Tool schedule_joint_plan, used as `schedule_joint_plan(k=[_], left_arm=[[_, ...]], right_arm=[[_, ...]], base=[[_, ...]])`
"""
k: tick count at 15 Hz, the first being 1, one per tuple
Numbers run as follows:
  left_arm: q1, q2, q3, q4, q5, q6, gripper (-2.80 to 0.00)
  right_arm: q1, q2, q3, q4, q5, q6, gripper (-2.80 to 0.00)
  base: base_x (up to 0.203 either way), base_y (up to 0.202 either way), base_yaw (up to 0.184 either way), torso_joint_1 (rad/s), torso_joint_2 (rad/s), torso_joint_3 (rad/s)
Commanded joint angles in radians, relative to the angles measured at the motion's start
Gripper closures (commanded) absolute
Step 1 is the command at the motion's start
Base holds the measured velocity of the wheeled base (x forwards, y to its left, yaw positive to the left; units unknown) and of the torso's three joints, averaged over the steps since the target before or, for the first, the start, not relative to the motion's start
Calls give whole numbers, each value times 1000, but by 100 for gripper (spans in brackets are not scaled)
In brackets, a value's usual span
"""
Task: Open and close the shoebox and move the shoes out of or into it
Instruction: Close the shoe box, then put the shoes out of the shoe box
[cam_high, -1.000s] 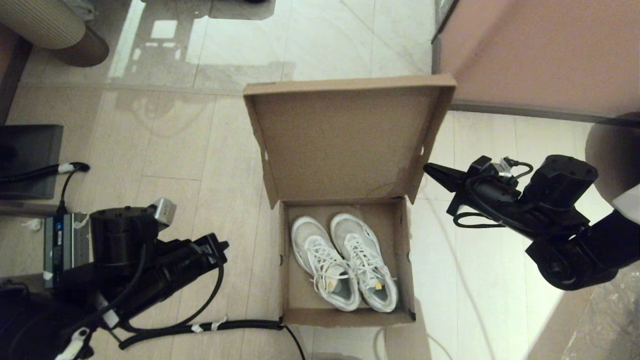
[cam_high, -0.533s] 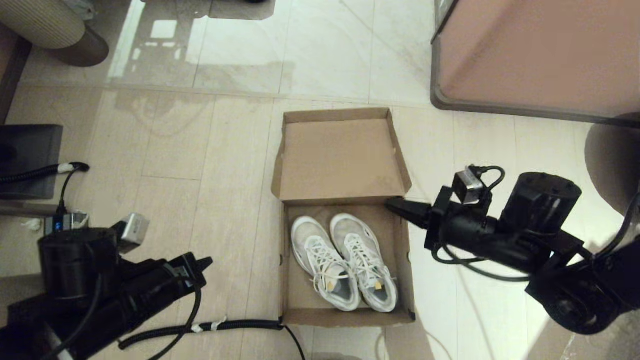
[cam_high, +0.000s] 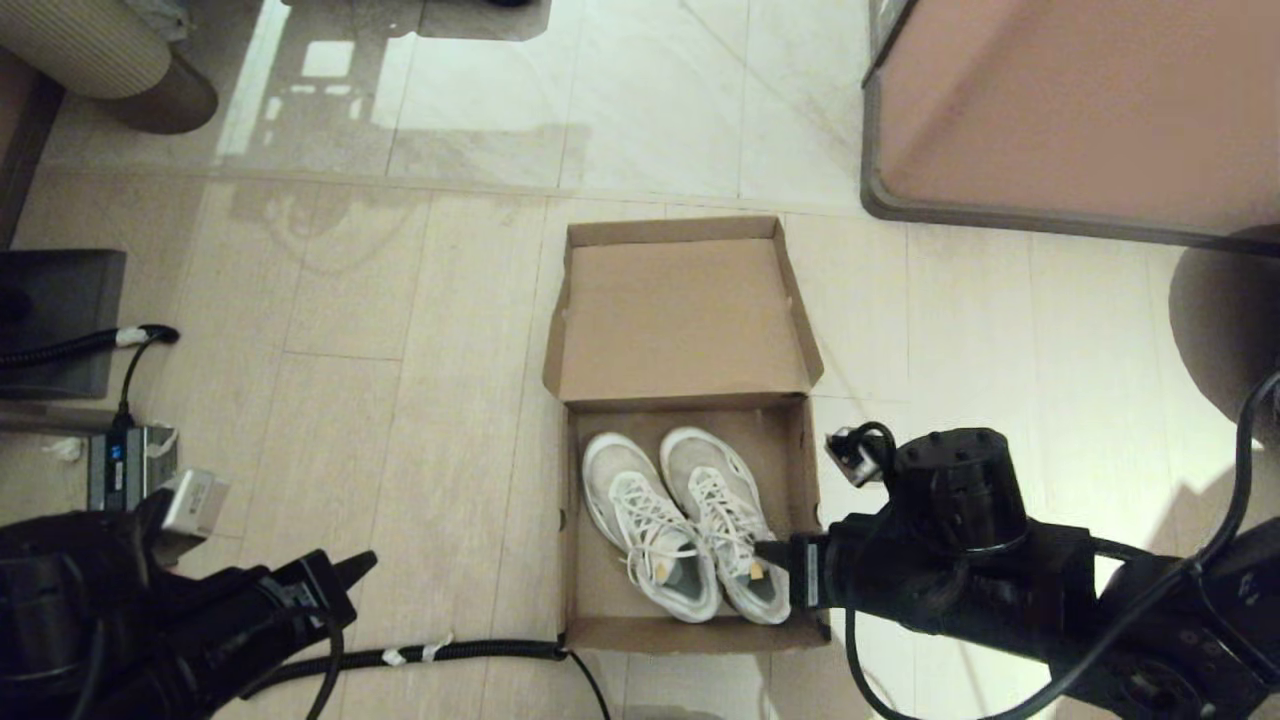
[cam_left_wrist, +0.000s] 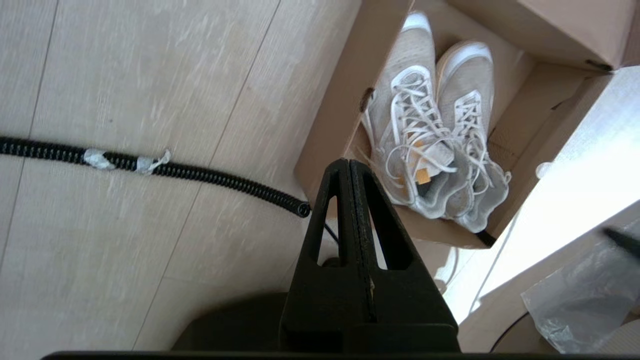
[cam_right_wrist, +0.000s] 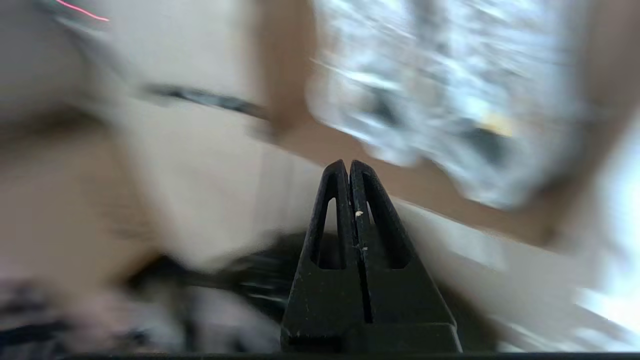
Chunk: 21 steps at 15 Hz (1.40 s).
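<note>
My right gripper is going to close on the touching sides of the sneaker openings (cam_high: 720, 577) (cam_right_wrist: 429, 133), so that it lifts both white sneakers together.
The brown shoebox (cam_high: 600, 630) sits on the floor with its lid (cam_high: 680, 320) folded flat back. Both white sneakers (cam_high: 690, 520) lie side by side inside, toes toward the lid; the left wrist view shows the shoes (cam_left_wrist: 435, 145) too. My right gripper (cam_high: 765, 550) is shut and empty, its tip over the heel of the right-hand shoe at the box's right wall. In the right wrist view the right gripper (cam_right_wrist: 348, 165) points at the blurred shoes. My left gripper (cam_high: 360, 568) is shut and empty, at the left, well clear of the box (cam_left_wrist: 330, 120).
A black corrugated cable (cam_high: 400, 656) runs along the floor to the box's near left corner. A pinkish-brown cabinet (cam_high: 1080, 110) with grey rim stands at the back right. A power brick (cam_high: 125, 460) and dark equipment lie at the left.
The lid dropped from upright to flat on the floor. My right gripper swung toward the front, from beside the lid to over the right shoe's heel. The left arm rose and moved leftward.
</note>
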Motion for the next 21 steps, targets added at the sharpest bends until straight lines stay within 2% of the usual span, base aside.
schedule_joint_plan(k=[1, 5, 6, 9, 10, 13, 17, 21], left_arm=[[2, -3, -8, -5, 1, -3, 0], [17, 2, -23, -5, 1, -3, 0], [17, 4, -23, -5, 1, -3, 0], [23, -1, -30, -5, 1, -3, 0], [23, -1, -36, -5, 1, -3, 0], [35, 6, -78, -5, 2, -6, 0], [36, 11, -101, -5, 1, -6, 0], [36, 17, -104, -6, 1, -9, 0]], right_arm=[[3, 85, -23, 34, -72, -67, 0], [31, 226, -110, 7, -112, -87, 0], [40, 253, -141, 8, -132, -88, -280], [65, 359, -196, 7, -261, -150, -280], [88, 379, -203, 8, -280, -167, -280], [108, 426, -227, 9, -319, -186, -280], [80, 505, -332, 20, -384, -242, -280], [63, 565, -435, 96, -393, -250, -280]], base=[[0, 0, 0, 0, 0, 0], [0, 0, 0, 0, 0, 0], [0, 0, 0, 0, 0, 0], [0, 0, 0, 0, 0, 0], [0, 0, 0, 0, 0, 0], [0, 0, 0, 0, 0, 0], [0, 0, 0, 0, 0, 0], [0, 0, 0, 0, 0, 0]])
